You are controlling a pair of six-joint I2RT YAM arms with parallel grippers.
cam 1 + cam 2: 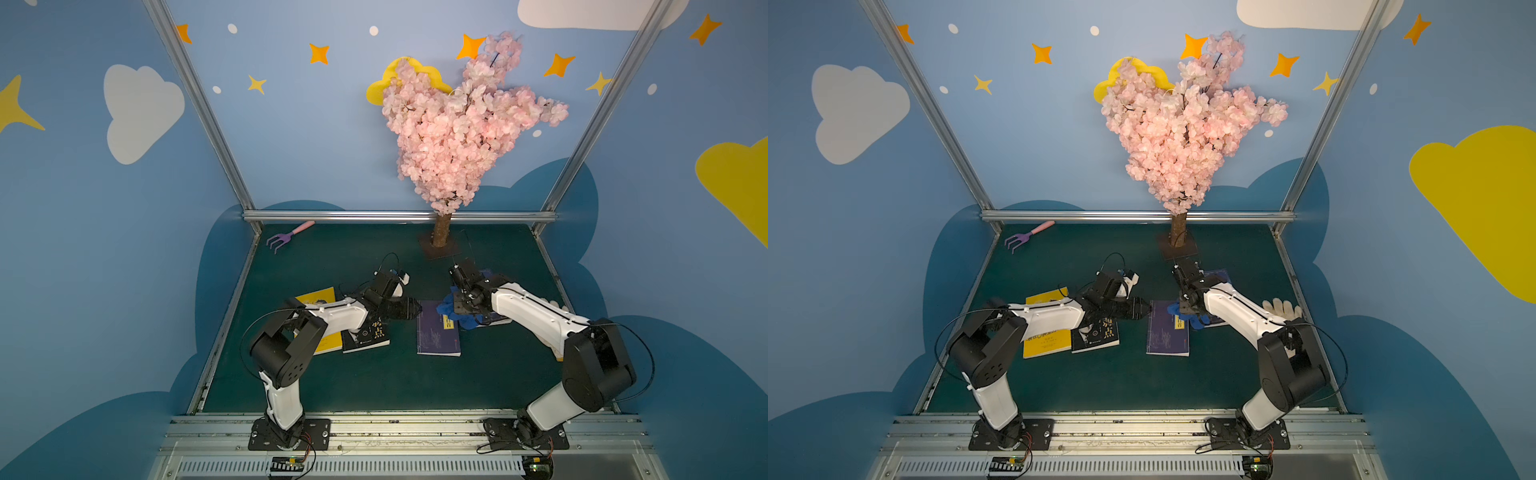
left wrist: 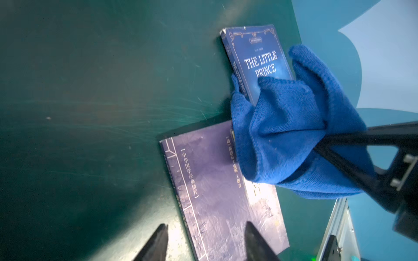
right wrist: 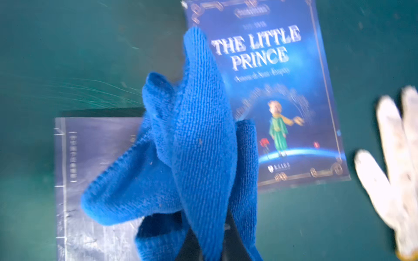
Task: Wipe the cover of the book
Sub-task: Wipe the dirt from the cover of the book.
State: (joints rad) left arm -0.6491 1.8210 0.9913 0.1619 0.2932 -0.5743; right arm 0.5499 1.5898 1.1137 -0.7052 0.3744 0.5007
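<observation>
Next, my right gripper lets go of the blue cloth on the near half of the purple book's cover (image 1: 436, 329) (image 3: 135, 217).
The purple book (image 1: 436, 338) (image 1: 1167, 336) lies flat mid-table, cover up. My right gripper (image 1: 461, 309) (image 3: 207, 237) is shut on a blue cloth (image 1: 446, 308) (image 3: 192, 146), which hangs bunched over the book's far right corner (image 2: 282, 135). My left gripper (image 1: 417, 309) (image 2: 206, 224) is open at the book's far left edge. One of its fingers is over the mat and the other over the cover (image 2: 217, 192), with nothing held between them. In the right wrist view the cloth hides most of the jaws.
A blue "The Little Prince" book (image 3: 282, 90) (image 1: 1219, 276) lies just beyond the purple one, under the right arm. A white glove (image 1: 1281, 309) lies to its right. A yellow book (image 1: 316, 297) and a black book (image 1: 372, 334) sit under the left arm. A blossom tree (image 1: 440, 232) and a toy rake (image 1: 286, 237) stand at the back.
</observation>
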